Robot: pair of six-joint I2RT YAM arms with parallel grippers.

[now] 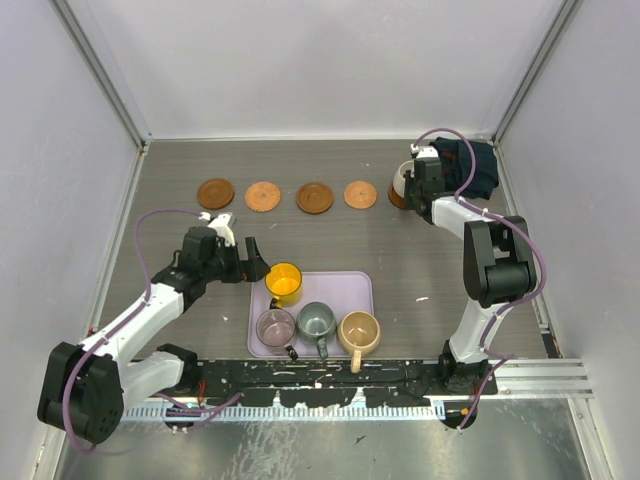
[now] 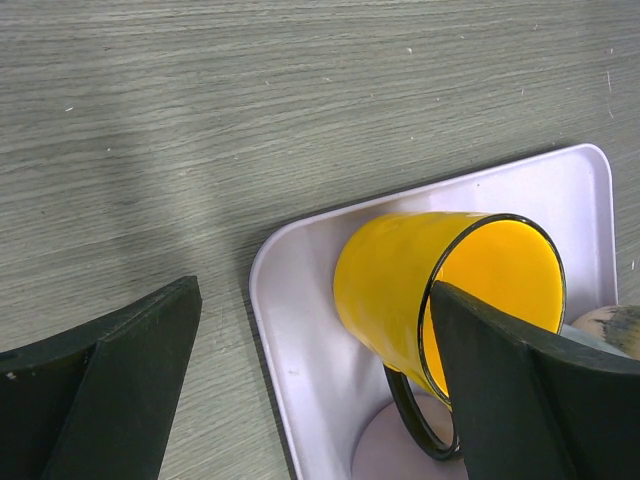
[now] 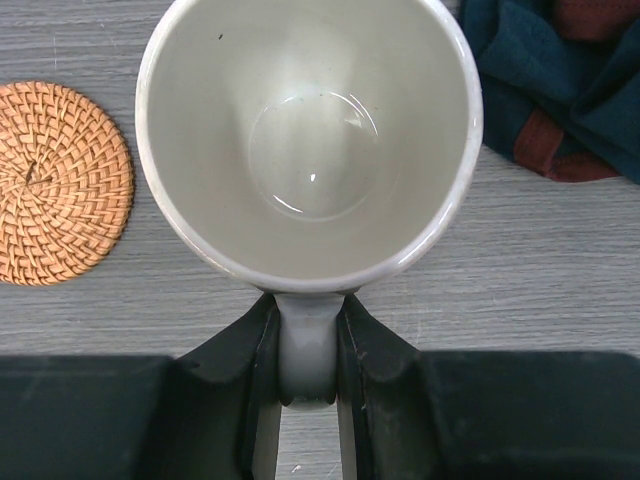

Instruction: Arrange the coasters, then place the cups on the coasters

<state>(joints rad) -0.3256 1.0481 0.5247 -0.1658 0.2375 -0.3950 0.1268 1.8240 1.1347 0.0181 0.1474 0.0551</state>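
Observation:
Next, my right gripper sets the white cup down and lets go of it on the brown coaster (image 1: 404, 190) (image 3: 309, 176) next to the dark navy cloth. The white cup is now over that coaster.
Four coasters lie in a row at the back: dark (image 1: 215, 193), orange (image 1: 262, 196), dark (image 1: 315, 197), orange (image 1: 360, 194) (image 3: 60, 185). A brown sliver of another coaster (image 1: 396, 198) shows under the white cup (image 1: 404, 177) (image 3: 310, 130). My right gripper (image 1: 420, 182) (image 3: 308, 350) is shut on that cup's handle; I cannot tell whether the cup rests on the coaster. The yellow cup (image 1: 284, 283) (image 2: 420, 280) stands at the far left corner of the lilac tray (image 1: 355, 290) (image 2: 300, 340). My left gripper (image 1: 252, 262) (image 2: 315, 300) is open beside it, one finger (image 2: 520, 400) at its rim.
On the tray's near side stand the mauve-pink cup (image 1: 276, 326), the grey-green cup (image 1: 316, 320) and the tan cup (image 1: 359, 331). A dark navy cloth (image 1: 472, 165) (image 3: 560, 80) lies bunched at the back right, close to the white cup. Walls enclose the table.

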